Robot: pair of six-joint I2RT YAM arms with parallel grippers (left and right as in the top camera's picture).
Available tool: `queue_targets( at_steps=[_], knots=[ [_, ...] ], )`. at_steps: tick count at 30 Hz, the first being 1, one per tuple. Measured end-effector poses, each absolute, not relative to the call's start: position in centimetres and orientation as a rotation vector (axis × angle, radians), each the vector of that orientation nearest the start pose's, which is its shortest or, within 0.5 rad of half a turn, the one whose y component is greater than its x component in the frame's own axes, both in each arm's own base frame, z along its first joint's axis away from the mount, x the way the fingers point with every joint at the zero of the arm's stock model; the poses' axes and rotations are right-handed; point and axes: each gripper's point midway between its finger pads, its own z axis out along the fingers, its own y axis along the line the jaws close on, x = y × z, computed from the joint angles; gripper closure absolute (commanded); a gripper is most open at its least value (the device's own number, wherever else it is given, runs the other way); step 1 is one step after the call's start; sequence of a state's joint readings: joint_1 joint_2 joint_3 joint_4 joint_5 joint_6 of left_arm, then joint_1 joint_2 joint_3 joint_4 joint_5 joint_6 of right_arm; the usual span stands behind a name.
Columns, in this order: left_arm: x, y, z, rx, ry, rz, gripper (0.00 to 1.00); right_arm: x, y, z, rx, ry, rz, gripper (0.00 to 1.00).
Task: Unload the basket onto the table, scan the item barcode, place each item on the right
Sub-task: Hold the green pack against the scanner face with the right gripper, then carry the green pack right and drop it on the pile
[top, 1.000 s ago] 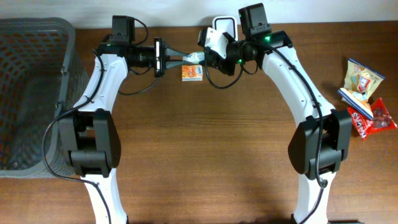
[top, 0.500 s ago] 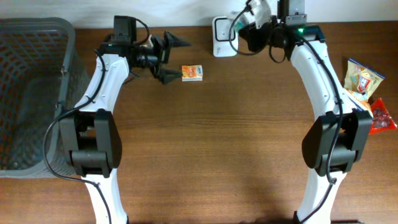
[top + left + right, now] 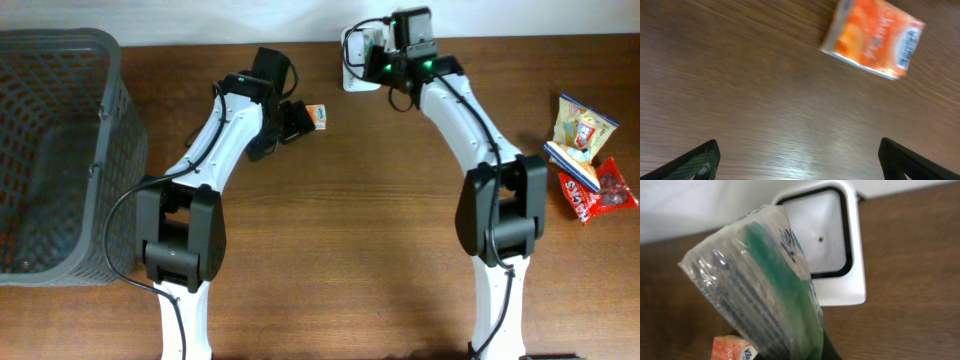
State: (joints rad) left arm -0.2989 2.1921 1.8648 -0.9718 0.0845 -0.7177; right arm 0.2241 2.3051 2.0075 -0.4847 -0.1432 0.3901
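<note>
I will use my right gripper to put the clear-and-green tissue pack down where the snack packets meet the red packet (image 3: 604,165).
A clear-and-green tissue pack (image 3: 770,290) is the item; my right gripper (image 3: 378,62) is shut on its lower end. The pack tilts in front of the white barcode scanner (image 3: 852,280) at the table's back edge, covering part of the scanner's window. One dark finger (image 3: 829,347) shows under the pack. My left gripper (image 3: 800,155) is open just above bare wood, its fingertips (image 3: 702,157) wide apart. An orange tissue pack (image 3: 872,37) lies flat a little beyond it, untouched. From overhead the left gripper (image 3: 290,125) is beside the orange pack (image 3: 318,114).
A grey mesh basket (image 3: 60,150) fills the table's left side. Snack packets (image 3: 585,130) and a red packet (image 3: 600,190) lie at the far right. The scanner (image 3: 352,60) stands against the back wall.
Both grippers held the green pack between them a second ago. The left gripper let go, opened wide and swung down beside the orange pack. The right gripper carried the pack back to the scanner.
</note>
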Motion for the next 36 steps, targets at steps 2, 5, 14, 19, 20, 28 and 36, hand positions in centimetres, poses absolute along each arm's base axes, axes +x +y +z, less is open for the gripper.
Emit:
queue_targets(
  at_steps=[2,5,14,19,20,28,36],
  knots=[
    [46.5,-15.1,6.9,-0.599,2.861,-0.240,0.01,60.0,16.6,11.1,0.146,2.410,0.467,0.96],
    [46.6,-14.5,6.9,-0.600,2.849,-0.192,0.01,60.1,16.7,10.0,0.178,2.423,0.471,0.96],
    [46.4,-14.1,6.8,-0.602,2.852,-0.160,0.01,63.1,16.5,12.2,0.183,2.258,0.445,0.96],
    [46.3,-14.0,6.7,-0.603,2.858,-0.156,0.01,64.2,16.4,12.3,0.192,2.204,0.436,0.96],
    [46.3,-14.0,6.7,-0.603,2.858,-0.156,0.01,64.2,16.3,12.1,0.195,2.206,0.432,0.96],
    [46.3,-14.0,6.7,-0.603,2.858,-0.155,0.01,63.3,16.0,10.2,0.205,2.283,0.408,0.96],
    [46.3,-14.0,6.7,-0.599,2.860,-0.154,0.01,57.5,3.9,18.5,0.557,2.359,0.247,0.96]
  ],
)
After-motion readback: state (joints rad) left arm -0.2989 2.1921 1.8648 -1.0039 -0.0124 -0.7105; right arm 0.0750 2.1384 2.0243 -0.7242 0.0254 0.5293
